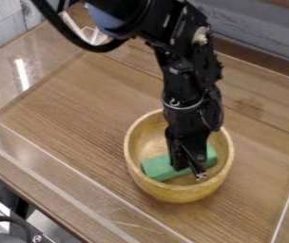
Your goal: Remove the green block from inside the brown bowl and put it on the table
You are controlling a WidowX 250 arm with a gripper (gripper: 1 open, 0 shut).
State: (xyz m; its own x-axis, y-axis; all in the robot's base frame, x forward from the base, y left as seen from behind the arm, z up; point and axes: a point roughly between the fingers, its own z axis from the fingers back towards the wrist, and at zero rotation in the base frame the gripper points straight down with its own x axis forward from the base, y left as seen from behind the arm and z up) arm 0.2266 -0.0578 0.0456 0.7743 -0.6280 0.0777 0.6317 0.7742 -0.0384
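Observation:
Gripper is too near green block's far end; I'll open, back up, grip nearer its middle (174,165).
The green block (163,168) lies inside the brown bowl (150,140), toward its near side, on the table (84,104). My gripper (190,163) points straight down into the bowl, and its black fingers are at the block's middle, a little right of centre. The block still rests in the bowl. The gripper hides part of the block's middle, and the arm part of the bowl's back rim.
Clear acrylic walls (58,195) border the tabletop on the near and left sides. Bare wood-grain surface stretches left of and behind the bowl. A dark rail runs along the back right.

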